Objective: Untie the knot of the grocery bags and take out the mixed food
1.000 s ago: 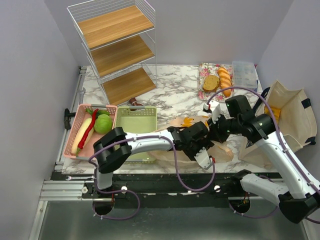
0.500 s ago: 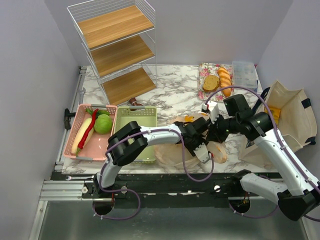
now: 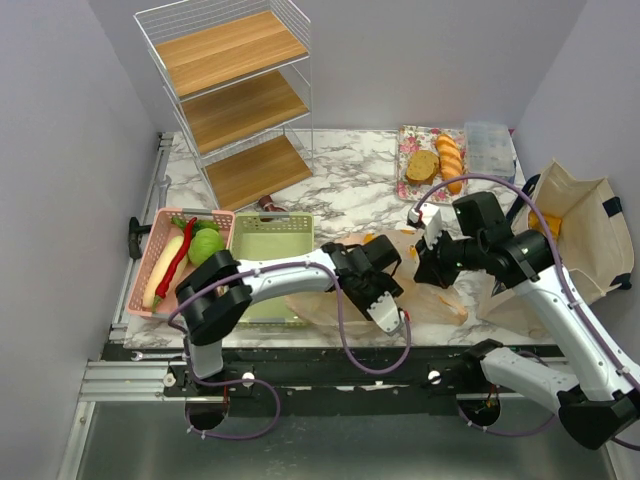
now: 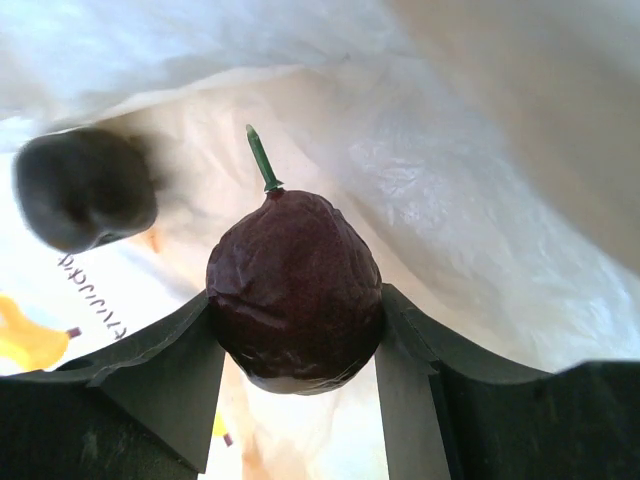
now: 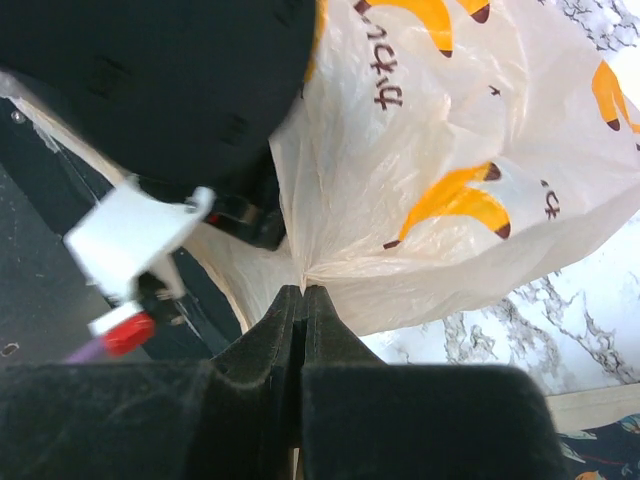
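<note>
Next, I drop the dark maroon fruit from my left gripper near the middle of the empty green basket (image 3: 265, 264). The fruit is still inside the grocery bag.
A grocery bag (image 3: 440, 302) of thin tan plastic with orange print lies at the table's front, right of centre. My left gripper (image 4: 297, 302) is inside it, shut on a dark maroon ball (image 4: 295, 285) with a green stem; both fingers press its sides. From above the left fingers are hidden. A second dark round thing (image 4: 85, 190) lies blurred further in. My right gripper (image 5: 303, 290) is shut on a gathered fold of the bag (image 5: 450, 150) and holds it up; from above it (image 3: 425, 272) is at the bag's upper edge.
A pink basket (image 3: 150, 255) at the left holds a green vegetable (image 3: 205, 245), a pale radish and a red chilli. Beside it stands a green basket (image 3: 272, 240). A wire shelf (image 3: 235, 95), a bread tray (image 3: 432, 160), a clear box (image 3: 490, 148) and a canvas tote (image 3: 575, 240) surround the bag.
My left gripper has started to draw back left, out of the bag, and its jaws have closed onto the maroon ball. The right gripper has kept its hold on the plastic, shifting only slightly.
</note>
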Motion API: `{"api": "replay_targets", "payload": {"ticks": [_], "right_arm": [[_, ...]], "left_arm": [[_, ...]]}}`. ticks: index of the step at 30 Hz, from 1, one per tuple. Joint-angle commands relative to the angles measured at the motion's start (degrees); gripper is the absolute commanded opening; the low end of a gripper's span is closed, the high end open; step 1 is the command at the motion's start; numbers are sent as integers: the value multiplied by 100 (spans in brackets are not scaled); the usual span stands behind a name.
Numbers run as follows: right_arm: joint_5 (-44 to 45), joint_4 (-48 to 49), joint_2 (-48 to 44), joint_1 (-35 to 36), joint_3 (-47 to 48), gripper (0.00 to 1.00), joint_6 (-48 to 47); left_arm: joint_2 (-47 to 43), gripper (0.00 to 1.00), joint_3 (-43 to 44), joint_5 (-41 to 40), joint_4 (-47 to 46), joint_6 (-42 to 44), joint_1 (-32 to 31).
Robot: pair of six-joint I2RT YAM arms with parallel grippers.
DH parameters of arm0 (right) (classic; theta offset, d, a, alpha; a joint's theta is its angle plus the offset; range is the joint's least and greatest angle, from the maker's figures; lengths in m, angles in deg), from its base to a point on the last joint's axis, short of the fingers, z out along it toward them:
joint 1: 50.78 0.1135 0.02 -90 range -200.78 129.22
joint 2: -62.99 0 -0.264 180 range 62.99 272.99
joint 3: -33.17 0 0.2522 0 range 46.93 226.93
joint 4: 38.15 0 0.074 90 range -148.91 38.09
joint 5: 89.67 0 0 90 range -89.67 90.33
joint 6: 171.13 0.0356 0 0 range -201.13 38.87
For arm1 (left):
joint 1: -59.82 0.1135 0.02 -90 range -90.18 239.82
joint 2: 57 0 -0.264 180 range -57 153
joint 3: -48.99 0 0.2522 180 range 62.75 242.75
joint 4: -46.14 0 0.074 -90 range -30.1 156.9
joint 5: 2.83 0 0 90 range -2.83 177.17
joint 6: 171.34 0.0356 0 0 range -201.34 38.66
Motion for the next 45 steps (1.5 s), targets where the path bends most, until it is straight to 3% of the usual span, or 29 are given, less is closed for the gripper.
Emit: {"api": "replay_targets", "payload": {"ticks": [1,9,14,18,23,27,32,38,42,45], "right_arm": [[82,0,-147,24,-128,1,18],[115,68,-266,22,-271,1,47],[175,100,-348,22,-352,1,45],[246,115,-413,24,-372,1,51],[268,97,-471,24,-388,1,-38],[198,135,-467,24,-379,1,-76],[170,164,-464,23,-356,1,-142],[250,121,-479,24,-307,1,-160],[276,112,-450,19,-231,1,-186],[321,135,-417,21,-221,1,-261]], "left_arm": [[-971,10,-36,823,420,-657,-17],[-2334,7,227,2095,354,-2105,-17],[-3476,8,306,2850,-47,-3563,155],[-4141,11,328,2690,-311,-5341,1094],[-4329,14,-44,2233,424,-6000,3076],[-4211,14,-912,1745,690,-5552,4058],[-3590,14,-1549,859,688,-5359,4486],[-2453,15,-1657,243,622,-5540,4672],[-1793,28,-1507,201,753,-5646,4685],[-1484,45,-1291,359,935,-5796,4702]]}}
